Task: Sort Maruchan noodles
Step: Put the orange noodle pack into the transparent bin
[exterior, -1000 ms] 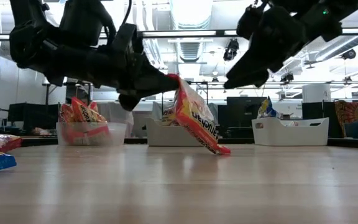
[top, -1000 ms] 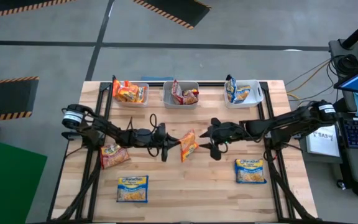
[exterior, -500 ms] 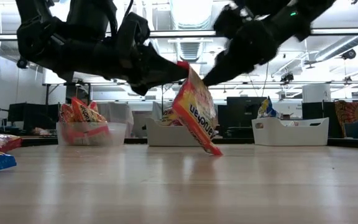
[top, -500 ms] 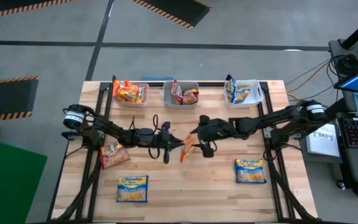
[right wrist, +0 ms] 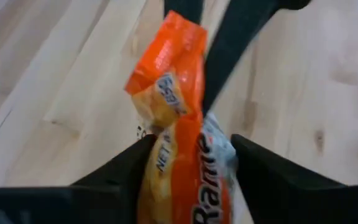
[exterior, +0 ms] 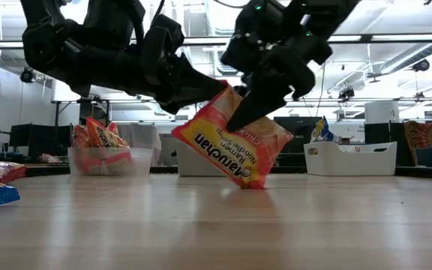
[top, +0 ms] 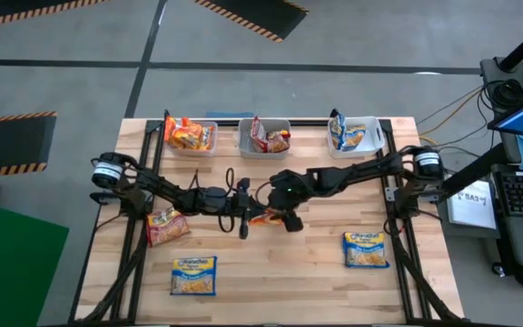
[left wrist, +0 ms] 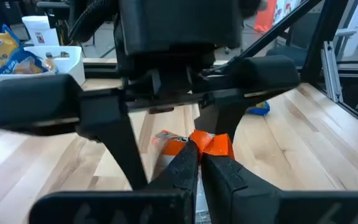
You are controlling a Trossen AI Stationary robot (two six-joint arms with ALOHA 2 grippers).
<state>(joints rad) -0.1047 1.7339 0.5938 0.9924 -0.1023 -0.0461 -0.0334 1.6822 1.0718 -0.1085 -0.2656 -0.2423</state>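
Note:
My left gripper has only the orange packet's upper corner pinched, so it should open and grip the packet's edge (exterior: 204,118) deeper while my right gripper holds the body of the packet.
An orange Maruchan packet (exterior: 231,146) hangs tilted over the table's middle, between both grippers. My left gripper (top: 251,216) reaches in from the table's left and is shut on it. My right gripper (top: 281,211) comes from the right and straddles the same packet (right wrist: 179,143). The packet's lowest corner (exterior: 255,183) is close to the tabletop; whether it rests there I cannot tell. A red packet (top: 166,225) and two blue-and-yellow ones (top: 193,274) (top: 366,249) lie flat on the table. My left gripper pinches the packet's upper end (left wrist: 199,142) between its two fingertips (left wrist: 185,163), coming level from the table's left. The packet slants down from that hold. My right gripper has one finger (right wrist: 126,171) on each flat face of the packet's body (right wrist: 194,163), which fills the gap between them. It comes slanting down from the table's right.
Three bins stand along the far edge: the left one (top: 193,136) holds orange packets, the middle one (top: 264,136) red ones, the right one (top: 354,134) blue ones. Black frame rails (top: 390,182) run along both table sides. Bare wood lies near the front middle.
My right gripper has moved toward the table's left, from beside the packet to around it. The packet, held by my left gripper throughout, has swung from hanging steeply, nearly edge-on to the low view, to slanting with its printed face toward the table's near side.

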